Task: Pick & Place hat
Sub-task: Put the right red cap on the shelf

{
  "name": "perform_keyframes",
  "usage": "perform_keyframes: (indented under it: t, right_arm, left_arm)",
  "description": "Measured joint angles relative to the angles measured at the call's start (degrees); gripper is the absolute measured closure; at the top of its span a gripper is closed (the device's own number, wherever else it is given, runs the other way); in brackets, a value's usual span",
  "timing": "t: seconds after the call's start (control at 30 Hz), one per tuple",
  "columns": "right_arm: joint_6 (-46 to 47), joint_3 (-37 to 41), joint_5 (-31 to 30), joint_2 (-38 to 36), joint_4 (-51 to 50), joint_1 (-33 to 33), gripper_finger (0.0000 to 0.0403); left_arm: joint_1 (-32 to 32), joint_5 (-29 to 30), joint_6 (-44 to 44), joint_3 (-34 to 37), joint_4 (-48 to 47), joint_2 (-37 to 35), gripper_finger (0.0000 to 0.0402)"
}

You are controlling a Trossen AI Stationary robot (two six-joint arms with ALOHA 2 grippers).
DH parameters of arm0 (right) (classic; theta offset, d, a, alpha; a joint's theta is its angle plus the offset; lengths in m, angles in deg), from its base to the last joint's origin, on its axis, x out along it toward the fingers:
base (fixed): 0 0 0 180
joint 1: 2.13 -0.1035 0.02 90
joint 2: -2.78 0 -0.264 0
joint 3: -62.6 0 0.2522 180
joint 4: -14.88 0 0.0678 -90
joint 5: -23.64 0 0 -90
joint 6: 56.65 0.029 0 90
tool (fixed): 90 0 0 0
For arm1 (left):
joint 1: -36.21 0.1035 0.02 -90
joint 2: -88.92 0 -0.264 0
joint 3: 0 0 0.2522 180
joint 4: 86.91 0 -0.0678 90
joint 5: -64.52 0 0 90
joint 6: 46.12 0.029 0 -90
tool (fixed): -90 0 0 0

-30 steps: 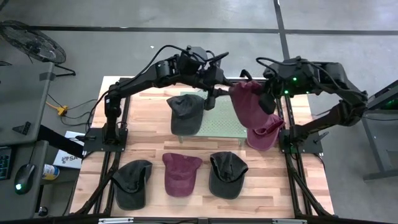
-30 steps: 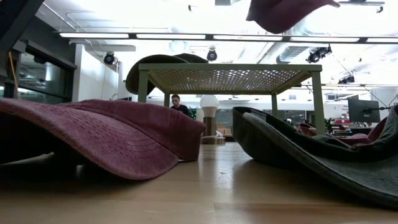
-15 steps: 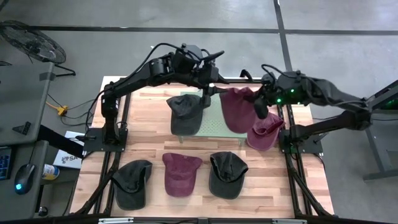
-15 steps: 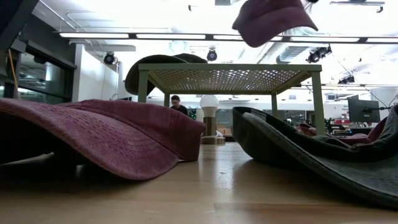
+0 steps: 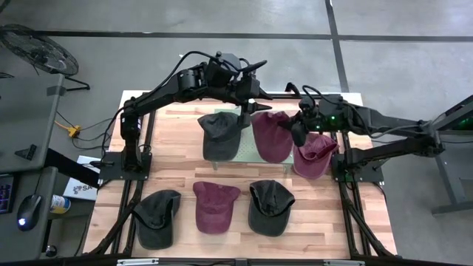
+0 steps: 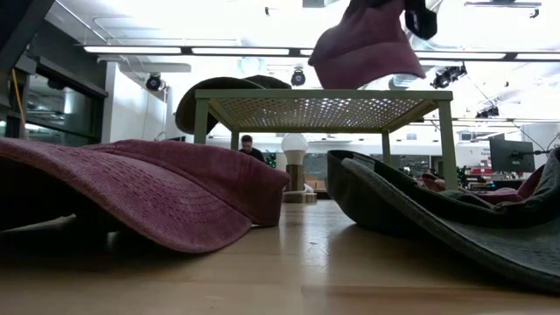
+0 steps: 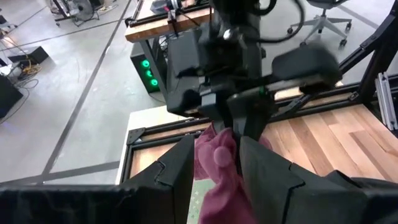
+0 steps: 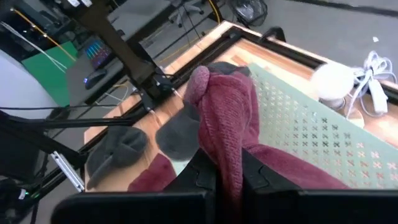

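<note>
The robot's right gripper should release the maroon hat on the green perforated stand (image 5: 271,136) next to the grey hat, but it needs to lower it first. The maroon hat still hangs from the gripper above the stand now.
A maroon hat (image 5: 272,137) is spread just over the green perforated stand (image 5: 248,145), right of a grey hat (image 5: 222,133) that lies on the stand's left part. In the low view the maroon hat (image 6: 367,48) hangs at the stand's top (image 6: 319,98); whether it touches, I cannot tell. My left gripper (image 5: 253,112) is open near its far left edge and holds nothing. My right gripper (image 5: 295,131) is shut on its right side. My left gripper holds nothing (image 7: 216,157) between its two fingers, which stand apart near the maroon hat's far left edge (image 5: 258,117). The fingers come slanting down from the far left. My right gripper faces it across the cloth. My right gripper pinches a bunched fold of the maroon hat (image 8: 225,146) between its two fingers, at the hat's right side (image 5: 289,133). The fingers come from the table's right, slanting down. The hat spreads out from the hold over the stand.
Another maroon hat (image 5: 316,155) lies on the table right of the stand. Near the front edge lie a dark grey hat (image 5: 157,216), a maroon hat (image 5: 214,207) and a dark grey hat (image 5: 270,207). A white lamp (image 8: 333,81) stands behind the stand.
My right gripper has come down and toward the table's left with the maroon hat, rolling as it went. The hat, earlier bunched high at the stand's right, now hangs low and spread beside the grey hat. Only my right gripper stays shut on it.
</note>
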Motion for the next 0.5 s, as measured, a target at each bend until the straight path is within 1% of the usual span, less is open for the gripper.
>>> perform_keyframes:
  t: [0.17,0.5]
  right_arm:
    - [0.1,2.0,1.6,0.0,0.6,1.6,0.0397]
    - [-3.7,2.6,1.1,0.0,-0.9,5.0,0.0397]
  left_arm:
    - [0.0,0.0,0.0,0.0,0.0,0.0,0.0273]
    - [0.0,0.1,0.0,0.0,0.0,0.0,0.0273]
